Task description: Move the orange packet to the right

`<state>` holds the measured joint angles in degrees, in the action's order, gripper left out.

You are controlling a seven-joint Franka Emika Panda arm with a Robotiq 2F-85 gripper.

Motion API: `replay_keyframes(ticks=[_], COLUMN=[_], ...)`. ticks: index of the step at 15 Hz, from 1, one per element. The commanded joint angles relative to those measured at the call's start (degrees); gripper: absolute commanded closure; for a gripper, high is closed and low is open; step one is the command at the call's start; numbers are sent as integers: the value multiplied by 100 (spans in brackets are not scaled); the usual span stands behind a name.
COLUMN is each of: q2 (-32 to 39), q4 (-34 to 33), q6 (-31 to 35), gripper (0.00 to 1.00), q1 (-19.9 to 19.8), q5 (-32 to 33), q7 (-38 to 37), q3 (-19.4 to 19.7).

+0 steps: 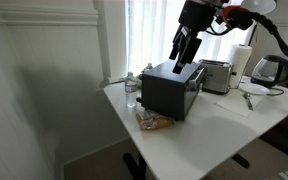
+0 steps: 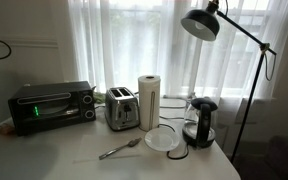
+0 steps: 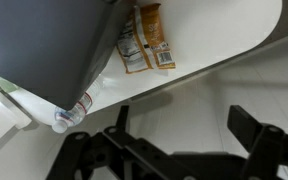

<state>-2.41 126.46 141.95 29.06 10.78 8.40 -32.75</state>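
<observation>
Next, my gripper closes on the orange packet's white-patched end point(image 1: 142, 124) point(image 3: 155, 66), which is nearest the edge of the table on the water bottle's side.
The orange packet point(image 1: 154, 122) lies flat on the white table point(image 1: 224, 118), just in front of the black box appliance point(image 1: 172, 88). In the wrist view the orange packet point(image 3: 147, 38) shows tan and white patches and lies beside the appliance's dark side point(image 3: 44, 40). My gripper point(image 1: 182, 56) hangs in the air above the appliance, well clear of the packet. In the wrist view the gripper point(image 3: 184, 130) has its two fingers spread wide with nothing between them. The gripper is out of view in the exterior view that faces the window.
A clear water bottle point(image 1: 131, 92) stands by the appliance at the table's edge and also shows in the wrist view point(image 3: 74, 110). A silver toaster point(image 2: 121, 110), a paper towel roll point(image 2: 149, 100), a plate point(image 2: 164, 140), a fork point(image 2: 119, 150), a kettle point(image 2: 199, 122) and a lamp point(image 2: 206, 22) are nearby.
</observation>
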Motion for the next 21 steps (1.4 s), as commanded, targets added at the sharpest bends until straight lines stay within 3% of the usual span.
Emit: replay_keyframes(ticks=[1, 7, 12, 17, 21], q2=[-2, 114, 1027, 2029, 2701], q4=[-8, -55, -502, -1205, -1814], q6=[-12, -62, -802, -1440, -2001], gripper=[0, 0, 0, 0, 0], q1=[20, 13, 185, 772, 1498], q5=[-8, 55, 936, 1838, 2330], q7=[10, 28, -158, -511, -992], q3=[47, 68, -54, 168, 665])
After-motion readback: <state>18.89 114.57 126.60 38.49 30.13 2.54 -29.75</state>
